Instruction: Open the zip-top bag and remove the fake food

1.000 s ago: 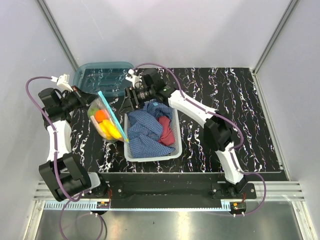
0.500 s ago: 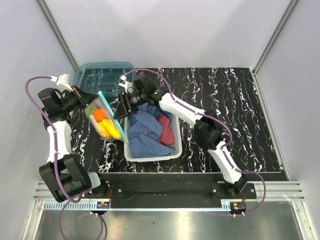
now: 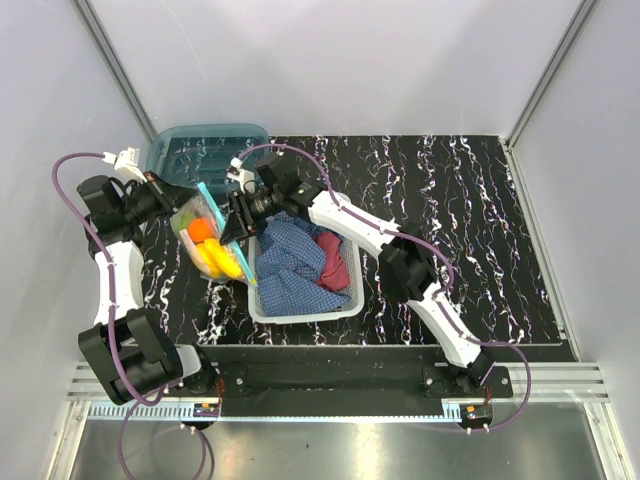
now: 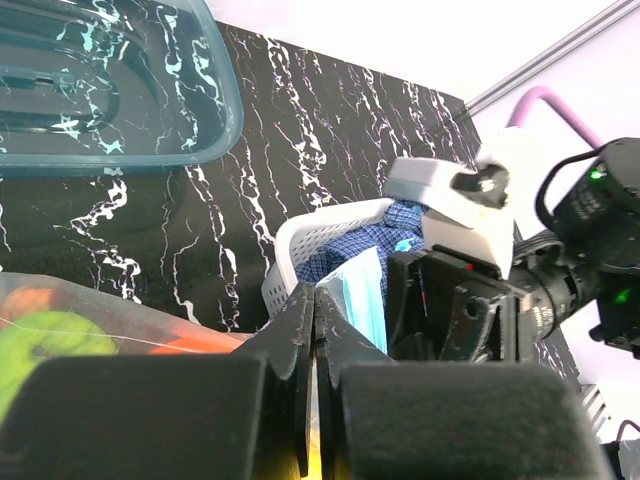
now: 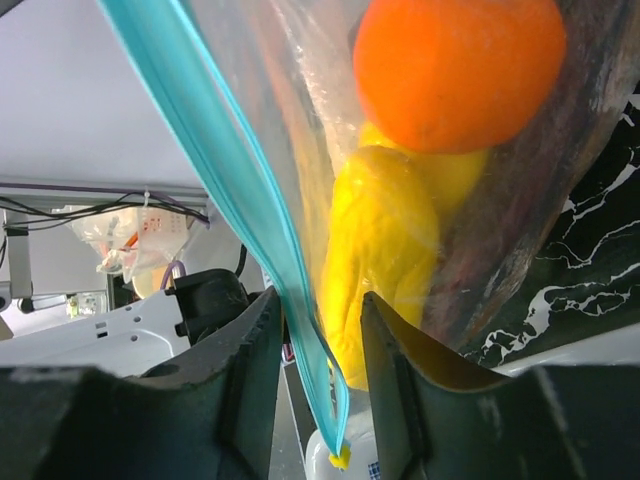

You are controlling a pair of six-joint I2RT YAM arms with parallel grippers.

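Note:
My left gripper is holding the zip-top bag's upper edge, right by the end of the zip. It should next take one edge of the bag's opening [image 5: 222, 180] while my right gripper pinches the other.
The zip-top bag [image 3: 212, 243] hangs above the table at the left, its teal zip strip [image 3: 222, 222] running down its right edge. Inside it is the fake food: an orange piece [image 3: 202, 230] and yellow pieces [image 3: 224, 262]. My left gripper [image 3: 180, 208] is shut on the bag's upper left edge; in the left wrist view [image 4: 315, 300] its jaws are pressed together with plastic between them. My right gripper [image 3: 237, 222] is open, and in the right wrist view [image 5: 320, 300] the zip strip [image 5: 250, 190] passes between its fingers without being pinched. The orange piece [image 5: 455, 65] and a yellow piece [image 5: 390, 240] show through the plastic.
A rigid teal bin [image 3: 205, 150] stands at the back left. A white basket [image 3: 300, 312] holding a blue checked cloth [image 3: 290, 255] and a red cloth [image 3: 333, 255] sits just right of the bag, under the right arm.
My right gripper has moved left from above the basket to the bag's zip strip, which now lies between its open fingers. The left gripper still holds the bag.

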